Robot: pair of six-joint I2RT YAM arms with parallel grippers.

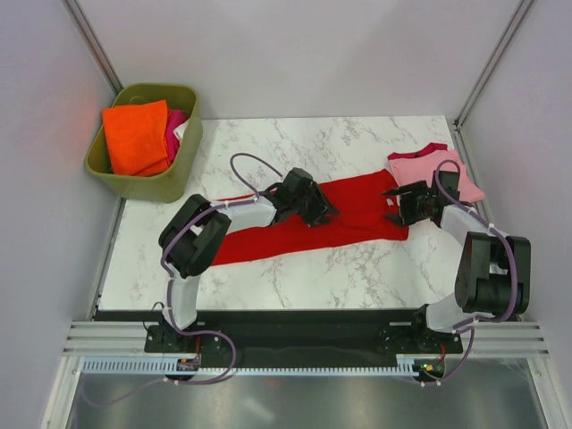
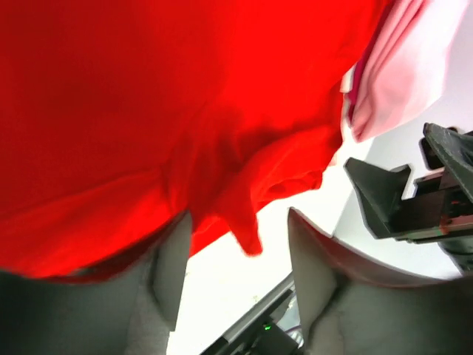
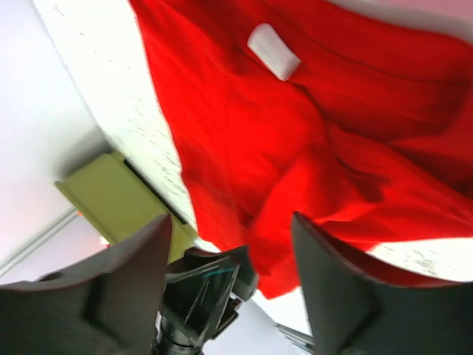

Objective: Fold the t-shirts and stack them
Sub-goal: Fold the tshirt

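The red t-shirt's sleeve is bunched up in creases, so the robot's left gripper will take the sleeve's loose end (image 2: 246, 231) and spread it flat before the next fold.
The bright red t-shirt (image 1: 295, 223) lies stretched across the middle of the marble table, partly folded lengthwise. The light pink t-shirt with dark pink trim (image 1: 429, 170) lies folded at the right rear, its edge under my right arm. My left gripper (image 1: 323, 213) is open over the shirt's middle; in the left wrist view (image 2: 236, 244) red cloth (image 2: 148, 111) hangs just ahead of the fingers, nothing gripped. My right gripper (image 1: 398, 207) is open at the shirt's right end; in the right wrist view (image 3: 230, 255) the red shirt with its white label (image 3: 272, 50) fills part of the frame.
An olive-green tub (image 1: 165, 183) stands at the rear left holding an orange folded cloth (image 1: 136, 136) and a pink one. It also shows in the right wrist view (image 3: 111, 196). Bare marble (image 1: 313, 277) lies in front of the red shirt. Grey walls close in both sides.
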